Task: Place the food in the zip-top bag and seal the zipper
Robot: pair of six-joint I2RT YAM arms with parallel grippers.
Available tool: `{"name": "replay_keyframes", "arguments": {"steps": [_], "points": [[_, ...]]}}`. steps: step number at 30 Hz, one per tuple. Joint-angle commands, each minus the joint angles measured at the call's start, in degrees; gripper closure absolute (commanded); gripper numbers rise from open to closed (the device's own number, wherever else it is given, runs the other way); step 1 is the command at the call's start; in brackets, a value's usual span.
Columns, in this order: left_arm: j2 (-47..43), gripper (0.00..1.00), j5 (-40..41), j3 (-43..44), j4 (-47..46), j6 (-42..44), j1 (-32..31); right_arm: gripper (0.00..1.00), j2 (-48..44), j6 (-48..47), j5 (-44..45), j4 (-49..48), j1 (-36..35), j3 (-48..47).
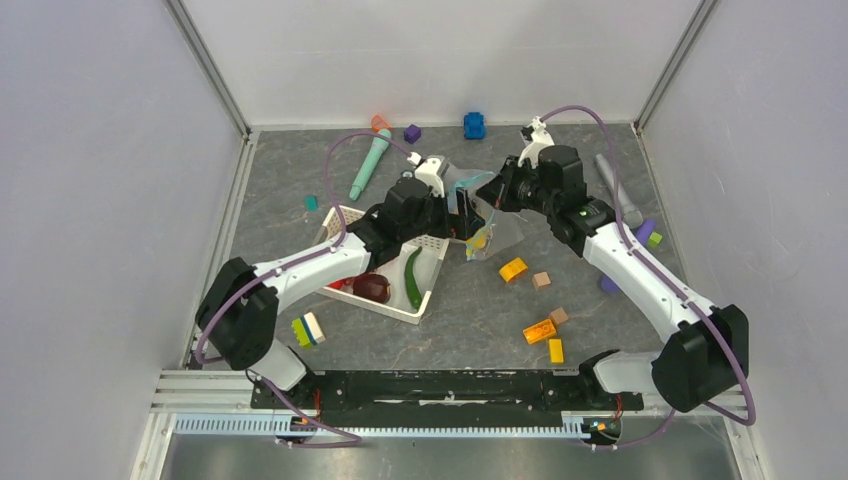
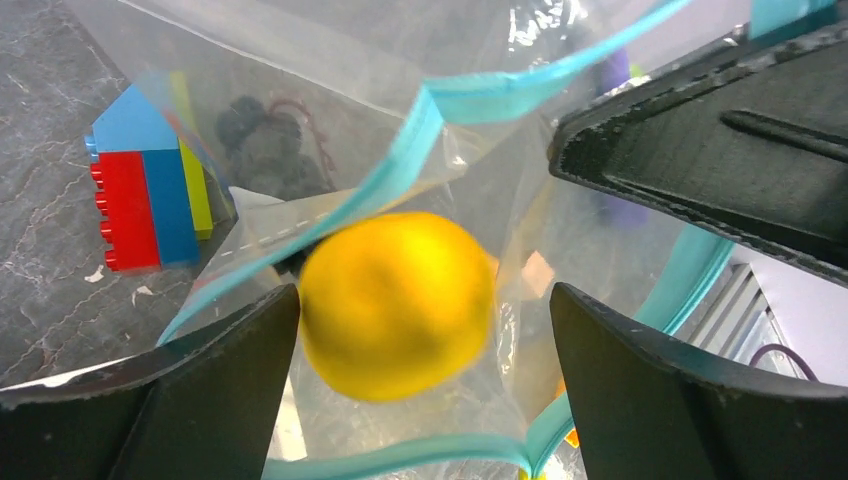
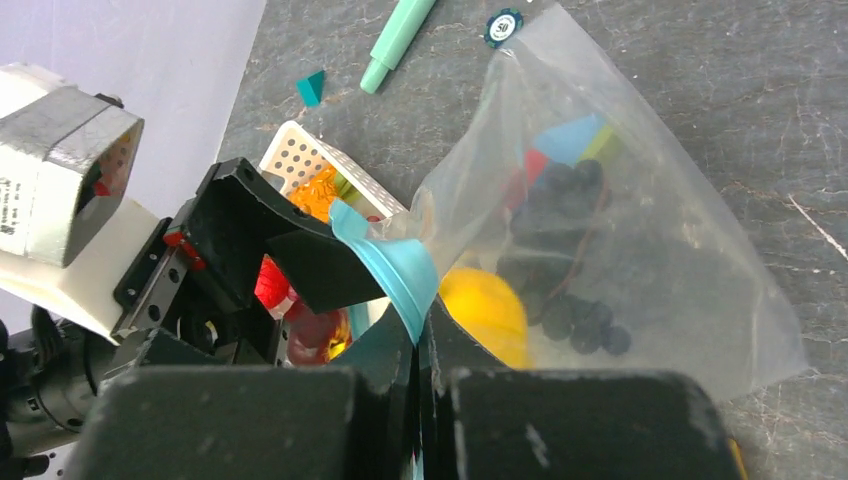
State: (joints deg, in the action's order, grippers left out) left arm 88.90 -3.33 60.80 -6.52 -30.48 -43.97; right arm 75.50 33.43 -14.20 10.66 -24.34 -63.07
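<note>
The bag's light-blue zipper has a sharp fold that narrows its opening, so I should retake the zipper (image 3: 398,278) with my right gripper while my left gripper pulls the opposite end.
The clear zip-top bag (image 3: 650,260) hangs mouth-up, and my right gripper (image 3: 420,335) is shut on its light-blue zipper (image 3: 395,265). Over that mouth my left gripper (image 2: 425,350) stands open. A yellow fruit (image 2: 397,303) sits loose between its fingers, with a clear gap on the right side. The same yellow fruit (image 3: 485,310) shows through the bag wall beside purple grapes (image 3: 565,250). In the top view both grippers meet at the bag (image 1: 500,225). A dark maroon fruit (image 1: 372,288) and a green pod (image 1: 412,278) lie in the white basket (image 1: 400,305).
A red-and-blue building block (image 2: 145,185) lies on the table beside the bag. A teal marker-shaped toy (image 1: 368,165) lies at the back left. Orange, yellow and wooden blocks (image 1: 540,330) are scattered front right. A grey tool (image 1: 618,190) lies by the right wall.
</note>
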Motion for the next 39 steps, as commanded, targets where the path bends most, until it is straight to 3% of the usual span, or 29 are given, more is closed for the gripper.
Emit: {"name": "replay_keyframes", "arguments": {"steps": [1,7,12,16,24,27,31,33,34,39], "points": [[-0.9,0.0,-1.1,3.2,-0.8,1.5,-0.4,1.0,-2.2,2.7,-2.0,-4.5,1.2,1.6],[-6.4,0.0,-2.7,2.6,2.3,1.7,-0.4,1.0,-2.4,2.9,-3.3,-4.8,2.6,3.0],[-9.9,0.0,5.8,2.1,10.5,3.2,-0.3,1.0,-2.9,3.0,-4.6,-5.3,3.8,4.1],[-7.6,0.0,11.0,3.4,16.8,2.9,0.4,1.0,-3.1,2.9,-5.5,-5.7,4.0,4.6],[2.0,0.03,1.6,6.8,16.7,-0.1,2.8,1.0,-3.9,2.5,-6.1,-5.7,4.3,5.3],[4.4,0.22,0.2,9.0,16.6,0.0,2.8,1.0,-4.2,2.2,-6.6,-5.7,4.6,5.5],[4.8,0.74,1.0,10.3,16.9,-0.3,2.8,1.0,-4.9,0.2,-6.6,-4.6,5.3,5.8],[3.7,0.93,1.9,10.5,16.9,-0.3,2.8,1.0,-4.4,-2.7,-5.3,-1.6,5.7,4.8],[3.1,0.98,2.3,10.6,16.9,-0.1,2.8,1.0,-3.8,-5.3,-4.4,1.1,5.8,3.7],[0.5,0.98,0.4,12.9,16.8,1.9,2.8,0.99,0.2,-17.6,10.0,15.8,5.8,-1.5]]}}
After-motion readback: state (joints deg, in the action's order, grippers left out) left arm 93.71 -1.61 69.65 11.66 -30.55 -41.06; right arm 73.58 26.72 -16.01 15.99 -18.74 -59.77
